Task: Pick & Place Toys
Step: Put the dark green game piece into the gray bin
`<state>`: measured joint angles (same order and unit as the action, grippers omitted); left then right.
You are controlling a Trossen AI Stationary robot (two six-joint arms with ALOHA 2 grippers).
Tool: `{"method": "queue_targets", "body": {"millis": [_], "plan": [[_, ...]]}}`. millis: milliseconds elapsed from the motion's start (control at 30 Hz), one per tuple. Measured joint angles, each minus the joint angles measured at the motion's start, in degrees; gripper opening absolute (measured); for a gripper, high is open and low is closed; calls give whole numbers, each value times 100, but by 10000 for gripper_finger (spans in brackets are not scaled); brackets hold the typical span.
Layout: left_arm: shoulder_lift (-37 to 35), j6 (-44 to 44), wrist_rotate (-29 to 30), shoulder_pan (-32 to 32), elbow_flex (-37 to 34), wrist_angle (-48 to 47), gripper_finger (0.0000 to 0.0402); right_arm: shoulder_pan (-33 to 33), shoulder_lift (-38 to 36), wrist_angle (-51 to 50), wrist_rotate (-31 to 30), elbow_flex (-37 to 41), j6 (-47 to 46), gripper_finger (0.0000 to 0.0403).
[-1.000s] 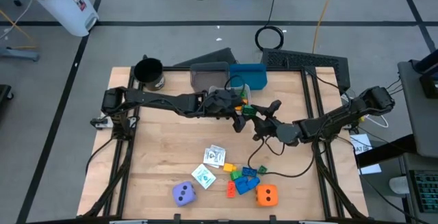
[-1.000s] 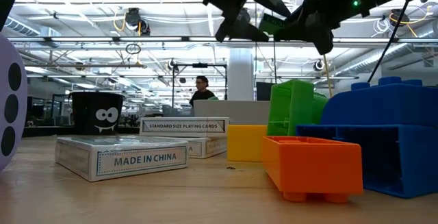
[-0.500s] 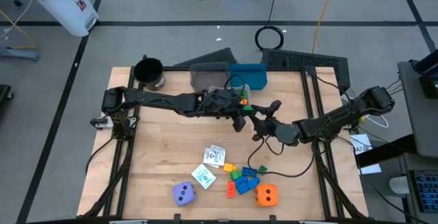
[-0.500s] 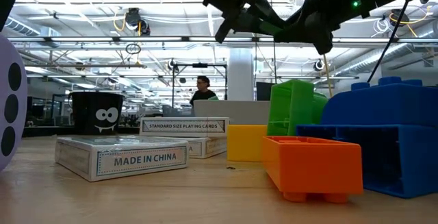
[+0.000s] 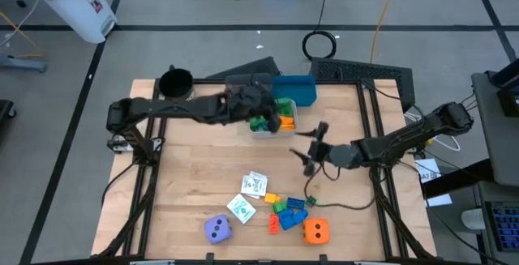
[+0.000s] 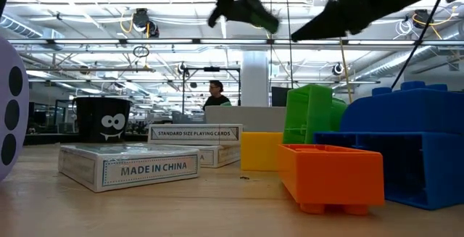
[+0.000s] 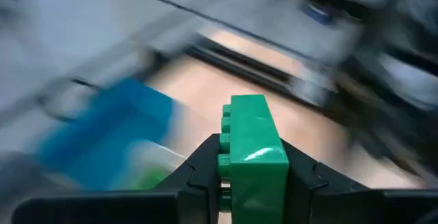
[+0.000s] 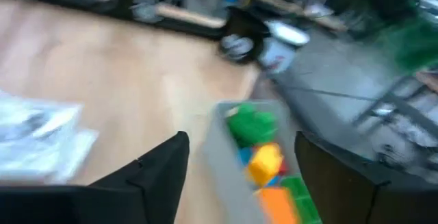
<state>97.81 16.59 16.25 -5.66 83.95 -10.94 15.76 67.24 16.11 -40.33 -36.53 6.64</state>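
The green block will go down just behind the orange blocks in the small pale bin (image 5: 284, 114) (image 7: 159, 180), set there by my left gripper. The green block now hangs above the bin's edge.
My left gripper (image 5: 261, 122) is shut on a green building block (image 7: 252, 148) and hangs above the left edge of a small pale bin (image 5: 276, 127) that holds green, yellow and orange blocks (image 8: 263, 159). My right gripper (image 5: 311, 147) stands open to the right of that bin, above the table, with nothing between its fingers (image 8: 164, 172). More toys lie near the front edge: white cards (image 5: 254, 184), a pile of blocks (image 5: 288, 210), a purple die (image 5: 217, 229) and an orange die (image 5: 316, 231). My left gripper pinches the green block between its two fingers, one on the studded face and one on the underside (image 7: 233, 172). The fingers come from the table's left, slanting a little downward. The block juts out past the fingertips and is lifted clear of the table.
A grey bin (image 5: 247, 87) and a blue bin (image 5: 296, 89) stand at the far edge, with a black cup (image 5: 176, 85) at the far left. Bare wood lies between the bins and the toy pile. A person (image 6: 214, 96) stands far back in the room.
The two grippers met over the table's middle with the green block between them. My left gripper has since risen and drawn away toward the far left with the block, over the small bin. My right gripper has stayed in place, rolled about its own axis and no longer touches the block.
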Motion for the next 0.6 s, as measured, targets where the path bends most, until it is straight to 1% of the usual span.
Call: {"method": "queue_targets", "body": {"millis": [33, 67, 133, 200, 233, 367, 433, 600], "plan": [[-23, 0, 154, -12, -3, -66, 97, -21, -124, -138, -46, 1, -44, 268], [-23, -17, 177, 8, -3, -67, 97, -52, -268, -284, -204, -4, -83, 273], [6, -47, 24, 80, -21, -174, 96, -118, -478, -646, -457, -11, -192, 279], [15, -85, -79, 104, -40, -281, 96, -162, -685, -1042, -396, -4, -333, 283], [44, -147, -24, 80, -28, -227, 96, -177, -798, -1173, -351, -3, -428, 283], [288, -286, 277, 18, -16, -374, 98, -191, -1148, -1388, -428, -7, -666, 278], [484, -298, 246, -1, -40, -429, 98, -185, -1231, -1422, -407, -7, -669, 274], [995, -296, 204, -208, -27, -151, 100, -180, -1314, -1463, -432, 9, -628, 267]]}}
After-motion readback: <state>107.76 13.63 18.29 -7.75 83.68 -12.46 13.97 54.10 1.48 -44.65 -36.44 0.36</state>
